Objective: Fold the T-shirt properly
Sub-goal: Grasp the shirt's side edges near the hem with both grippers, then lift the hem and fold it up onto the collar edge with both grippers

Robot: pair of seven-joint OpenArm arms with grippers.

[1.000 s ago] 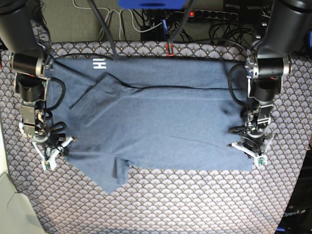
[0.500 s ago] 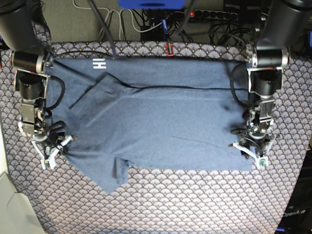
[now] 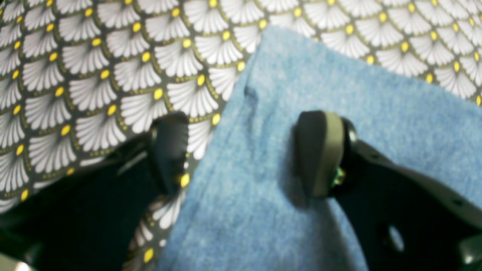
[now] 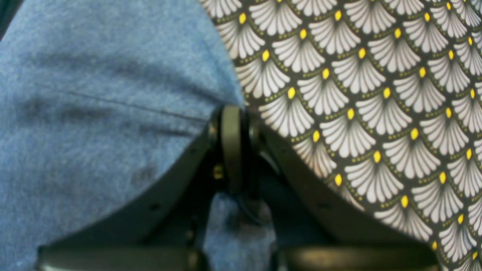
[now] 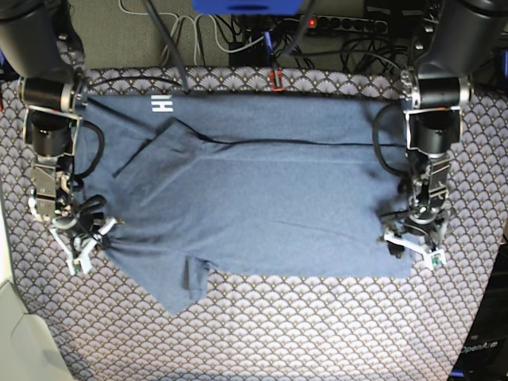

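Note:
My open left gripper should pinch that edge [image 3: 221, 149], loose under it, before both grippers fold the T-shirt's far side back toward my base.
The slate-blue T-shirt [image 5: 262, 198] lies spread flat on the scallop-patterned tablecloth [image 5: 317, 333], with white lettering [image 5: 162, 103] at its far left corner. My left gripper [image 5: 413, 248] is at the shirt's near right corner and stands open. In the left wrist view one finger [image 3: 169, 150] rests over the cloth and the other finger [image 3: 320, 154] over the T-shirt [image 3: 263, 210]. At the shirt's left edge, my right gripper [image 5: 86, 244] is shut on the fabric. The right wrist view shows its pads [image 4: 231, 146] pinching the T-shirt [image 4: 94, 113] hem.
A dark fold line [image 5: 302, 144] runs across the upper part of the shirt. Cables and a power strip [image 5: 349, 24] sit behind the table's far edge. A pale object [image 5: 20, 333] stands at the near left corner.
My left gripper has opened and let go of the shirt's right corner. The right gripper stays shut and has shifted slightly toward the far side, puckering the fabric.

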